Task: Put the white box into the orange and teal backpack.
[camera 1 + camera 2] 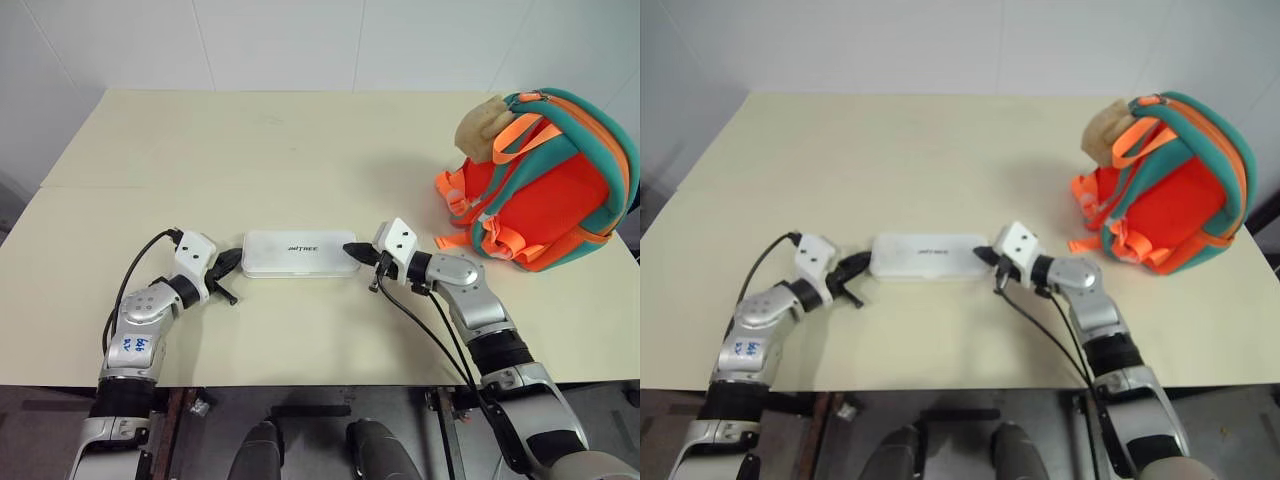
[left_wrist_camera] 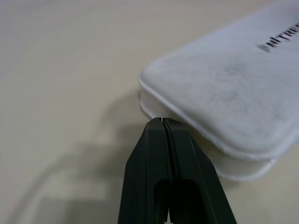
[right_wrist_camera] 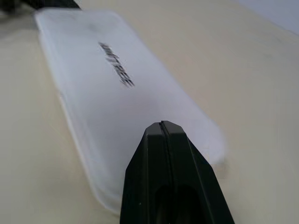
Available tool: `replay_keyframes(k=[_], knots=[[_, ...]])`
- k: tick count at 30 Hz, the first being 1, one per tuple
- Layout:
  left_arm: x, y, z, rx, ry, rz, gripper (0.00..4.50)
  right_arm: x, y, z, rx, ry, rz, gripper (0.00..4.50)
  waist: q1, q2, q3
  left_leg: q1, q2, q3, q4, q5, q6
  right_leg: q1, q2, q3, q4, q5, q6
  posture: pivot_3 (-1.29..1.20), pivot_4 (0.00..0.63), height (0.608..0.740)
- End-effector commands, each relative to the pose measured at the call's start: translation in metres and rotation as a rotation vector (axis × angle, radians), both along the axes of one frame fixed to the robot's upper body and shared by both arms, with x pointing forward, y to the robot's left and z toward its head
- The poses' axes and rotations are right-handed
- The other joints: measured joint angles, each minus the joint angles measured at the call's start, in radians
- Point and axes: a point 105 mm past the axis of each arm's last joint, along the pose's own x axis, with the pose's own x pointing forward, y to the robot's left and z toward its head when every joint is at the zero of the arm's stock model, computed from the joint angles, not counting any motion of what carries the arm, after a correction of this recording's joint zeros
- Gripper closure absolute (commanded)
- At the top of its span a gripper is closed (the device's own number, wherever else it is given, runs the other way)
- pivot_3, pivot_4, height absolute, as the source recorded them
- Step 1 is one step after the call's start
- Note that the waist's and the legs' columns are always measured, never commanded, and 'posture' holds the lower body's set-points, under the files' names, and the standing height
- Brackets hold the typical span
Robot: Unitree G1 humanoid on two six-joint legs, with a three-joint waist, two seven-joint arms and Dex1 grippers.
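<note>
My grippers should next slide the white box closer to me by its ends, where they press with shut fingers, and only then open and turn to clasp the box at each end (image 1: 346, 262).
The white box (image 1: 300, 253) lies flat on the cream table (image 1: 250, 150), its long side across the front middle, lettering up. My left gripper (image 1: 233, 262) is shut with nothing between its fingers, its tip at the box's left end (image 2: 219, 93). Shut and holding nothing too, my right gripper (image 1: 352, 250) has its tip at the box's right end, reaching just over the lid (image 3: 117, 84). The orange and teal backpack (image 1: 545, 190) sits at the right of the table, straps facing me, well apart from the box.
A tan plush toy (image 1: 485, 125) hangs at the backpack's top left. Black cables (image 1: 430, 330) run along both forearms. The table's front edge (image 1: 320, 383) runs beneath my arms, and a white wall (image 1: 300, 40) backs the far edge.
</note>
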Motion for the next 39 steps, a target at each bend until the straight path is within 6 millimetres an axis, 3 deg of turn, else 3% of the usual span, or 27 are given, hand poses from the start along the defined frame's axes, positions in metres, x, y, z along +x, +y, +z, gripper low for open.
replay_keyframes(k=[1, 4, 12, 19, 24, 33, 39], knots=[[-0.011, -0.016, 0.004, -0.031, -0.004, -0.086, 4.45, -0.011, -0.001, 0.002, 0.003, 0.013, 0.029, 4.50, 0.003, 0.000, 0.000, 0.000, 0.000, 0.000, 0.000, 0.000, 0.000, 0.000, 0.000, 0.000, 0.000, 0.000, 0.000, 0.00, 0.150, 0.740], [-0.016, -0.018, 0.002, -0.021, 0.005, -0.095, 4.45, -0.015, -0.009, 0.003, 0.003, 0.016, 0.007, 4.50, 0.015, 0.000, 0.000, 0.000, 0.000, -0.001, 0.001, 0.000, 0.000, 0.001, 0.000, 0.000, 0.000, 0.000, 0.000, 0.00, 0.150, 0.740], [-0.016, -0.002, 0.000, -0.010, -0.008, -0.039, 4.45, -0.006, -0.043, 0.037, 0.098, -0.037, -0.124, 4.50, 0.016, 0.000, 0.000, 0.000, 0.000, -0.001, 0.001, 0.000, 0.000, 0.001, 0.000, 0.000, -0.001, 0.000, 0.000, 0.00, 0.150, 0.740], [-0.004, 0.004, 0.012, -0.007, -0.077, 0.010, 4.45, 0.014, -0.064, 0.025, 0.053, -0.029, -0.247, 4.50, 0.014, 0.000, 0.000, 0.000, 0.000, 0.000, 0.000, 0.000, 0.000, 0.001, 0.000, 0.000, -0.002, 0.000, 0.000, 0.00, 0.150, 0.740], [0.015, -0.006, 0.017, 0.000, -0.107, 0.036, 4.45, 0.023, -0.057, -0.001, 0.015, 0.038, -0.244, 4.50, 0.015, 0.000, 0.000, 0.000, -0.001, 0.000, 0.001, 0.000, 0.001, 0.001, 0.000, 0.000, -0.001, 0.000, 0.000, 0.00, 0.150, 0.740], [0.022, -0.027, 0.009, -0.020, -0.077, -0.003, 4.45, 0.023, -0.037, -0.006, 0.024, 0.049, -0.185, 4.50, 0.014, 0.000, 0.000, 0.000, -0.001, 0.000, 0.000, 0.000, 0.000, 0.000, 0.000, 0.000, -0.002, 0.000, 0.001, 0.00, 0.150, 0.740], [0.008, -0.041, 0.008, -0.054, -0.047, -0.081, 4.45, 0.009, -0.027, -0.001, 0.030, 0.054, -0.129, 4.50, 0.013, 0.000, 0.000, 0.000, -0.001, 0.000, 0.000, 0.000, 0.000, 0.000, 0.000, 0.000, -0.001, 0.000, 0.001, 0.00, 0.150, 0.740]])
